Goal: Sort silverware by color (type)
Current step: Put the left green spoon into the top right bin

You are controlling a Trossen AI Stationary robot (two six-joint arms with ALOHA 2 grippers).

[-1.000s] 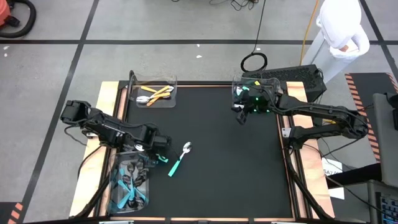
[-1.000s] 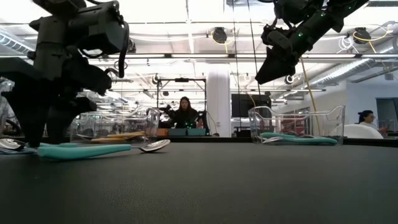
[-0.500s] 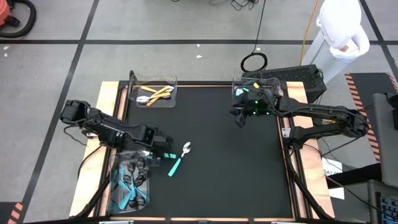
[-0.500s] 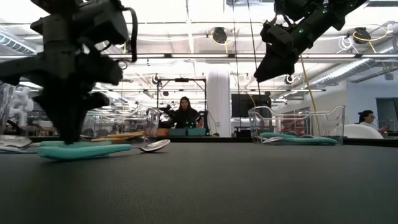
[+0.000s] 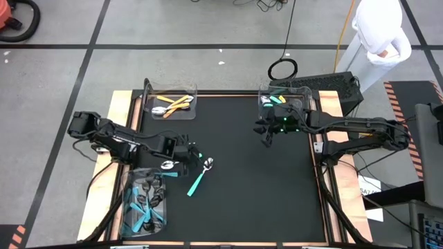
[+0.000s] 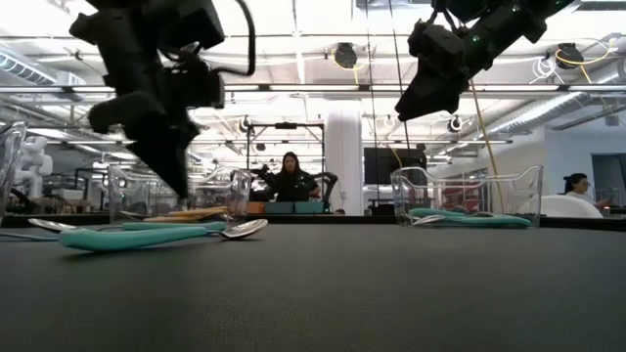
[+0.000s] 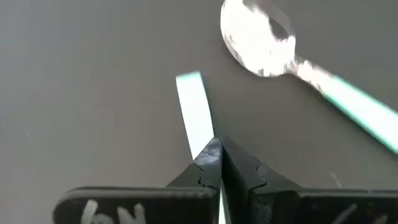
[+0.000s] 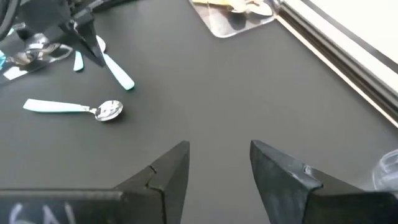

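The left gripper is shut above the utensil's teal handle, so it should open, go down and pinch near the utensil's head (image 5: pixel 169 164), leaving the utensil's loose end for the right gripper.
My left gripper (image 5: pixel 192 156) hangs over the mat's near left part, shut and empty above a teal-handled spoon. In the right wrist view that spoon lies below the dark fingers. Just beside it a second spoon (image 5: pixel 201 176), with a teal handle and a silver head (image 7: pixel 258 37), lies flat on the mat. My right gripper (image 5: pixel 265 138) hangs open in the air over the mat's far right part, with nothing between its fingers (image 8: pixel 168 168). My left gripper hovers over the teal handle (image 7: pixel 205 140) with its two fingertips shut, pointing steeply down. The fingers hover over the handle, whose free end (image 7: pixel 188 79) sticks out ahead of them. The gripper hides the spoon's head end in its own wrist view.
A clear bin (image 5: pixel 173 104) with orange-handled utensils stands at the far left. Another bin (image 5: pixel 280 100) stands at the far right, and a third (image 5: pixel 145 204) holds several utensils at the near left. A person (image 5: pixel 381 34) stands beyond the far right corner.
My left gripper has shut with nothing between its fingers. It has risen and gone toward the table's right edge, away from the near-left bin, and has tipped as it went. The second spoon has stayed where it was. My right gripper has drifted slightly toward the near edge.
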